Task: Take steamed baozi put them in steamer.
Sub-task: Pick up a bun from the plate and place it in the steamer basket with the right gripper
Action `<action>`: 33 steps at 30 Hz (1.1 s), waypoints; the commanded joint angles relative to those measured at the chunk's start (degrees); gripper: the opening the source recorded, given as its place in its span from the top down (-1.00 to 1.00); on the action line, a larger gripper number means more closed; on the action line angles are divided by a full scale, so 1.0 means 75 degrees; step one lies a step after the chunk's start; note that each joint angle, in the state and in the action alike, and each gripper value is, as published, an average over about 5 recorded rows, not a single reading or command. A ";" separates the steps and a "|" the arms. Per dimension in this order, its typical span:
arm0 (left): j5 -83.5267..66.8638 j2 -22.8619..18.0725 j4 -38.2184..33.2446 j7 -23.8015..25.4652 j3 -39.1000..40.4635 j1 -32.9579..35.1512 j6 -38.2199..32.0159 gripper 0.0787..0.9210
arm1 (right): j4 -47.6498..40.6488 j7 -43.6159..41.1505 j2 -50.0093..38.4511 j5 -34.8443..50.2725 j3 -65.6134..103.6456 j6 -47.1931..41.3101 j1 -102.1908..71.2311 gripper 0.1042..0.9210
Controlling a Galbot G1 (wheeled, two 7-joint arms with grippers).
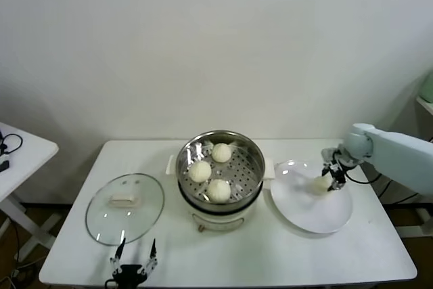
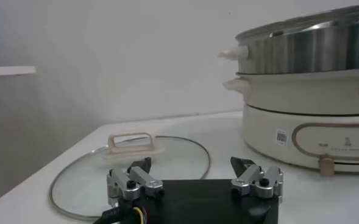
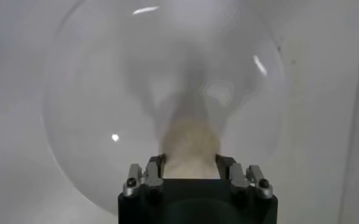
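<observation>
Next, my right gripper releases the baozi, which is still on the white plate, on the steamer's bare bottom nearest the white plate (image 1: 240,172).
Three steamed baozi (image 1: 221,152) (image 1: 199,171) (image 1: 218,190) lie in the shiny steamer (image 1: 254,160) at the table's middle. A fourth cream-white baozi (image 1: 318,185) rests on the white plate (image 1: 311,214) to the right. My right gripper (image 1: 331,179) is down over it. In the right wrist view the baozi (image 3: 190,146) fills the gap and both fingers press its sides, so the right gripper (image 3: 190,165) is shut on it. My left gripper (image 1: 134,255) waits open at the table's front left edge; the left wrist view shows this gripper (image 2: 194,173) empty.
The round glass lid (image 1: 125,206) with its cream handle lies flat left of the steamer, just beyond the left gripper. The steamer sits on a white cooker base (image 2: 313,122). A second white table (image 1: 20,150) stands at the far left.
</observation>
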 commanded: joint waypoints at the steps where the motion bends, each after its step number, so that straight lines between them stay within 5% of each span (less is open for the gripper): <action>1: -0.0007 -0.0210 -0.0036 -0.0002 0.0010 0.0010 0.0013 -0.77 | 0.1539 -0.0325 -0.0042 0.2304 -0.2417 -0.0220 0.3589 -0.17; 9: -0.0033 -0.0172 -0.0095 0.0006 0.0046 -0.0013 0.0052 -0.77 | 0.3064 -0.0433 0.0673 0.4232 -0.3192 -0.0781 0.5982 -0.12; 16: -0.0041 -0.0153 -0.0134 0.0021 0.0088 -0.0029 0.0064 -0.77 | 0.3749 0.0013 0.1323 0.4965 -0.2111 -0.1389 0.5593 -0.12; 33: -0.0163 -0.0075 -0.0213 0.0054 -0.0053 -0.0053 0.0133 -0.77 | 0.2681 0.0848 0.2260 0.2845 -0.0829 -0.1695 0.1969 -0.12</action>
